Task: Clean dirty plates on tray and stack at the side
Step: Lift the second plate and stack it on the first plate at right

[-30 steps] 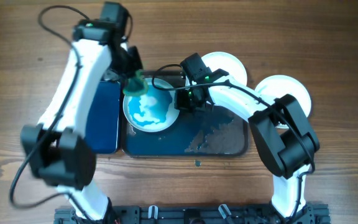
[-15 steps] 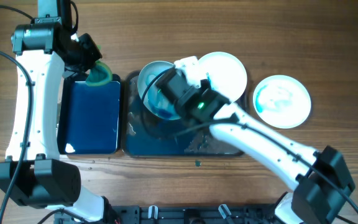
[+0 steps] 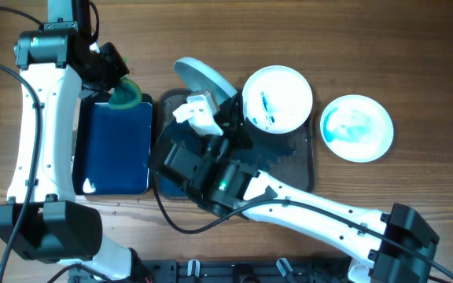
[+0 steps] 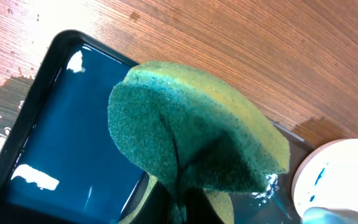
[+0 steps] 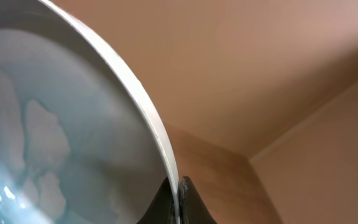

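Observation:
Next, my right gripper lets go of the wet plate on top of the blue-smeared plate lying on the table [image 3: 348, 121].
My right gripper [image 3: 228, 108] is shut on the rim of a wet plate [image 3: 204, 79] and holds it tilted on edge, high above the left part of the large dark tray [image 3: 299, 161]. The right wrist view shows the rim pinched between the fingertips [image 5: 179, 190] and the plate's pale blue film [image 5: 55, 137]. A second plate [image 3: 278, 96] with a blue smear lies at the tray's back right. A third, blue-smeared plate [image 3: 356, 127] lies on the table to the right. My left gripper [image 3: 116, 88] is shut on a green sponge [image 4: 191, 140] over the back edge of the small blue tray.
The small glossy blue tray [image 3: 115, 145] holds blue water, also in the left wrist view [image 4: 73, 149]. A water patch [image 4: 2, 102] lies on the wood beside it. My raised right arm [image 3: 289, 208] hides much of the large tray.
The left gripper took the sponge off the plate to the small tray, then stayed still. The right gripper lifted the plate off the tray and tipped it on edge, rising toward the camera.

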